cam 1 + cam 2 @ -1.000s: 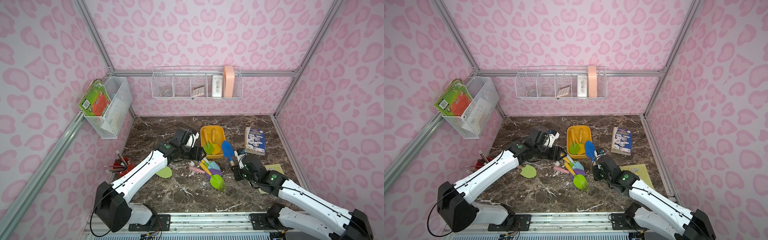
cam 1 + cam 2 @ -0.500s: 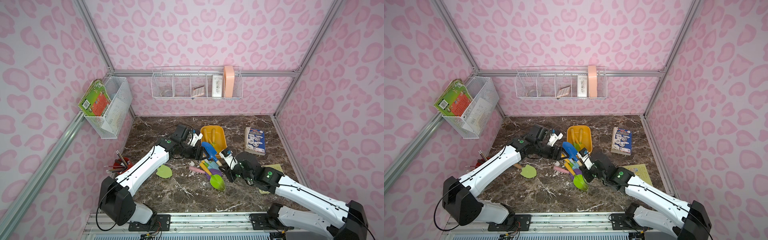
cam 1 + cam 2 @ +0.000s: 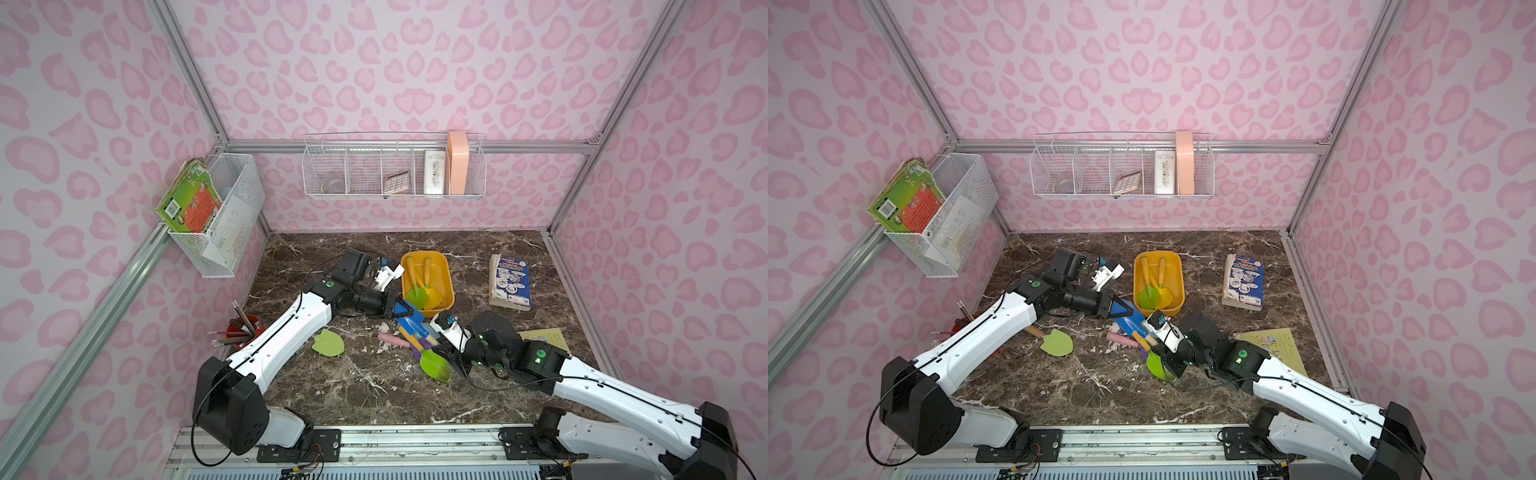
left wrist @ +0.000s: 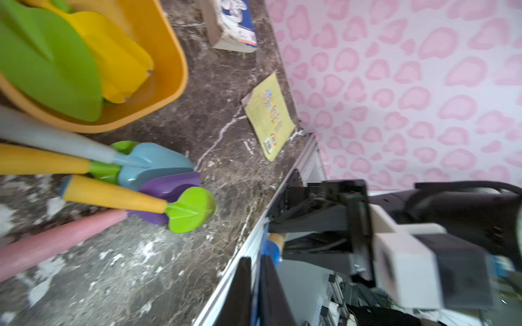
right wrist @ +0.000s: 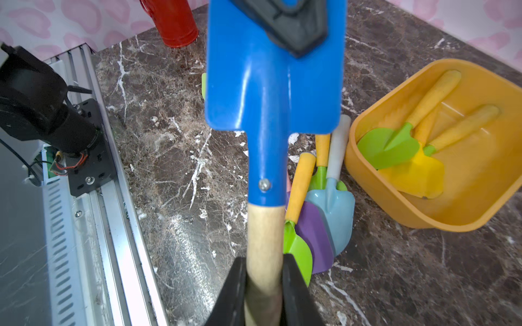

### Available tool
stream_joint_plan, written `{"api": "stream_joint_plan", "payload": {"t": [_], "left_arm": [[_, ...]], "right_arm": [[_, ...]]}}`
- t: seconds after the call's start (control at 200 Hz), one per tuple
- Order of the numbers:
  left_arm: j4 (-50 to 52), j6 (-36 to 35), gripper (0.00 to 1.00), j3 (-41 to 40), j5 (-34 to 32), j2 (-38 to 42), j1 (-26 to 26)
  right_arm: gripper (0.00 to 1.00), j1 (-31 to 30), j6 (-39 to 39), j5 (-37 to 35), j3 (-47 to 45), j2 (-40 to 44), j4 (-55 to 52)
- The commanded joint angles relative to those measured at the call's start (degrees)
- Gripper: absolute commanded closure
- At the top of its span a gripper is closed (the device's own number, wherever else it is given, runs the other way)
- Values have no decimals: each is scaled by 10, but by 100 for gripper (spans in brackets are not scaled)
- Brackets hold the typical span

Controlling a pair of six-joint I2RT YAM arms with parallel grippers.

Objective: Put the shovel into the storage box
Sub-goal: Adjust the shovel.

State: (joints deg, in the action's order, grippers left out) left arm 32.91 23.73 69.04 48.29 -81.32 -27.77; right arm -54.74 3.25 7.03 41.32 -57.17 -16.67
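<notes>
The shovel's blue blade faces the storage box, where handles lie at the back, so next my left gripper turns the shovel before my right gripper retakes the shovel's wooden handle point(image 5: 264, 233).
The shovel point(image 3: 411, 326) point(image 3: 1129, 322) has a blue blade and a wooden handle and hangs over the table just in front of the storage box. My right gripper point(image 5: 264, 262) point(image 3: 441, 347) is shut on its wooden handle. My left gripper point(image 4: 255, 261) point(image 3: 405, 309) is shut on the tip of the blue blade point(image 5: 271, 84), which shows as a thin blue edge between the jaws in the left wrist view. The storage box point(image 3: 440, 270) point(image 3: 1173, 270) point(image 5: 480, 197) is a yellow-orange tub holding a green and a yellow shovel.
A pile of shovels, light blue, purple, green and pink-handled point(image 3: 424, 347), lies under the held one. A green shovel point(image 3: 328, 343), a red pencil cup point(image 3: 243, 328), a book point(image 3: 510, 282) and a yellow booklet point(image 3: 544, 336) are on the table. Wire baskets point(image 3: 395, 170) hang on the walls.
My right gripper has carried the blue shovel left and higher, blade toward the left arm. My left gripper, open before, has reached in and shut on the blade tip.
</notes>
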Motion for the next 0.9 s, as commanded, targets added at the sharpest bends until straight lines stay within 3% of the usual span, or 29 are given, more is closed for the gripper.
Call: {"api": "stream_joint_plan", "payload": {"t": [0.0,0.075,0.195,0.365,0.495,0.72,0.895], "left_arm": [[2,-9,100,-12,-23,-1,5],[-4,-5,100,-15,-23,1,6],[-17,17,100,-21,-47,5,13],[-100,106,100,-58,-130,41,35],[-165,162,100,-80,-195,73,38],[-238,222,100,-119,-298,119,35],[-319,261,100,-163,-360,164,26]], "right_arm": [[83,1,-2,-15,9,-2,30],[79,5,14,-49,10,-1,37],[58,48,58,-68,11,7,46],[41,166,180,35,-25,48,112],[36,210,296,127,-89,66,232],[35,223,465,186,-155,23,411],[32,226,594,219,-193,-37,622]]}}
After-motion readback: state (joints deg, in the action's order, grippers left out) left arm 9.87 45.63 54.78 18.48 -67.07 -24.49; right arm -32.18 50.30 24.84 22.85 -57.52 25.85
